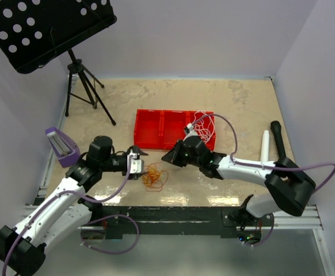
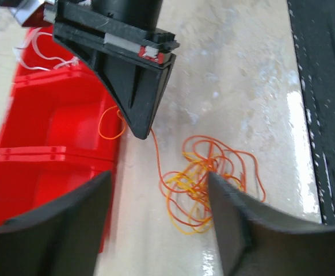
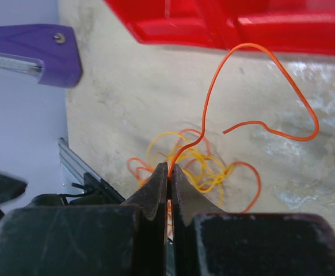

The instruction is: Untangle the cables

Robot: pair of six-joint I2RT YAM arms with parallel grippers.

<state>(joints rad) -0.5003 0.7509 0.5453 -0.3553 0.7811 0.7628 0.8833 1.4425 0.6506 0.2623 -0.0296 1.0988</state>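
Observation:
The orange cable from my right gripper runs into the loose tangle (image 2: 195, 175), so my right gripper will pull it up high next, while my left gripper's fingers stay apart around the strands.
A tangle of thin orange and yellow cables (image 1: 155, 177) lies on the table in front of the red tray (image 1: 147, 127). My right gripper (image 3: 169, 168) is shut on one orange cable (image 3: 209, 98), which rises from the jaws and loops toward the tray. In the left wrist view the right gripper (image 2: 142, 131) points down at the tray's edge, and the orange cable (image 2: 156, 150) runs from its tip to the tangle (image 2: 205, 184). My left gripper (image 2: 159, 178) is open just above the tangle, holding nothing. White cables (image 1: 203, 123) lie in the tray's right compartment.
A black perforated music stand (image 1: 46, 26) on a tripod (image 1: 84, 86) stands at the back left. A white and a black long object (image 1: 269, 144) lie at the right. A metal rail (image 1: 185, 214) runs along the near edge.

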